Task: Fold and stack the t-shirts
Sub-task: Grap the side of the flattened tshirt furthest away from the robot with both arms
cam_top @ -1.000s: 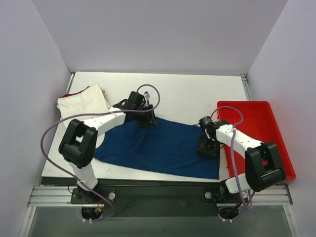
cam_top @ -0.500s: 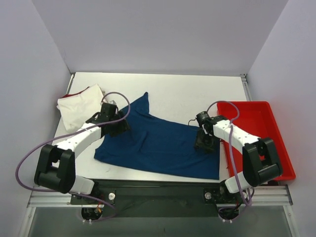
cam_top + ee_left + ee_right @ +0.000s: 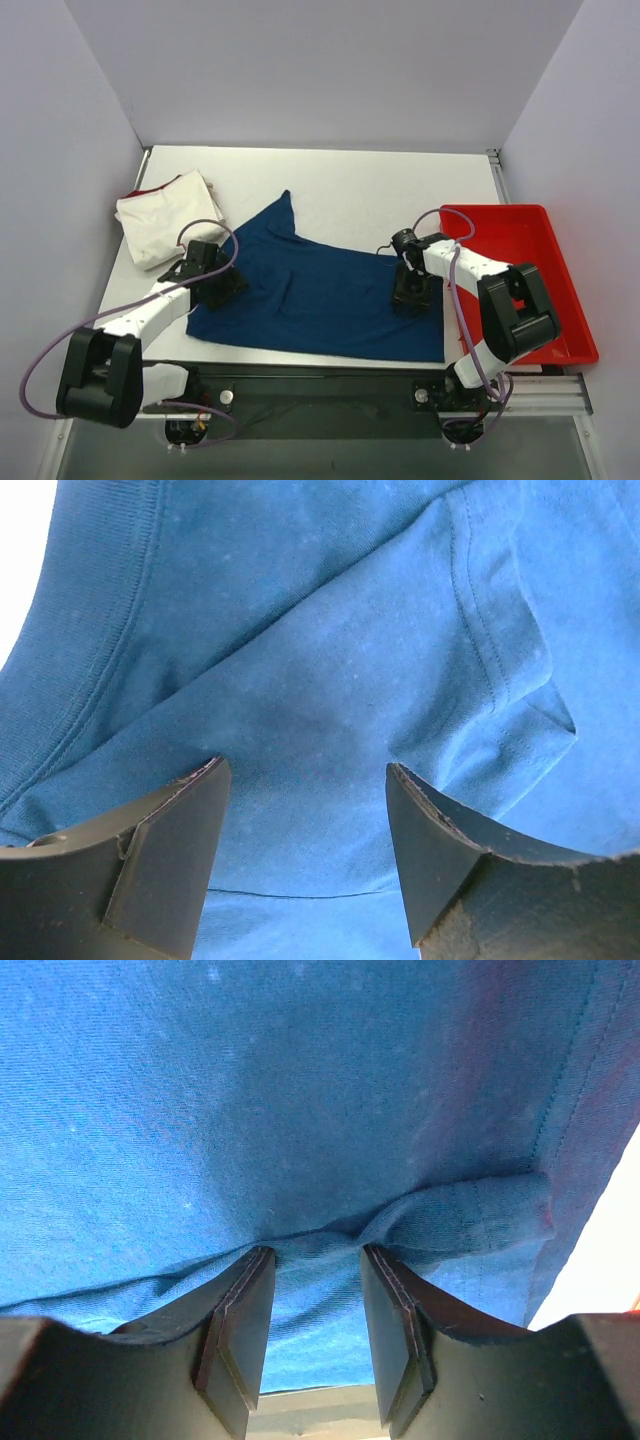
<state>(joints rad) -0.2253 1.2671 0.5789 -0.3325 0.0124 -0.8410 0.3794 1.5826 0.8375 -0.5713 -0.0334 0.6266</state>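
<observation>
The robot's left gripper will next go to the pointed corner (image 3: 286,197) of the dark teal-blue t-shirt, reaching toward the back of the table, and close there.
The dark teal-blue t-shirt (image 3: 320,295) lies spread across the near middle of the table, one pointed corner reaching toward the back. My left gripper (image 3: 222,288) hovers open over its left edge. In the left wrist view the left gripper (image 3: 303,770) has only flat blue cloth (image 3: 330,660) under its wide jaws. My right gripper (image 3: 412,295) stands on the shirt's right part. In the right wrist view the right gripper (image 3: 316,1252) has its jaws apart, tips pressed onto the cloth (image 3: 250,1090), with a small pucker between them. The cream-white t-shirt (image 3: 165,215) lies bunched at the back left, a red edge showing.
A red plastic tray (image 3: 500,208) sits at the right side of the table, next to the right arm. Grey walls close in the table on the left, back and right. The shirt's near hem lies close to the table's front edge.
My left gripper has swung from the shirt's back middle to its near left edge and opened wider. The shirt's back corner now lies spread out. The right gripper has shifted slightly left.
</observation>
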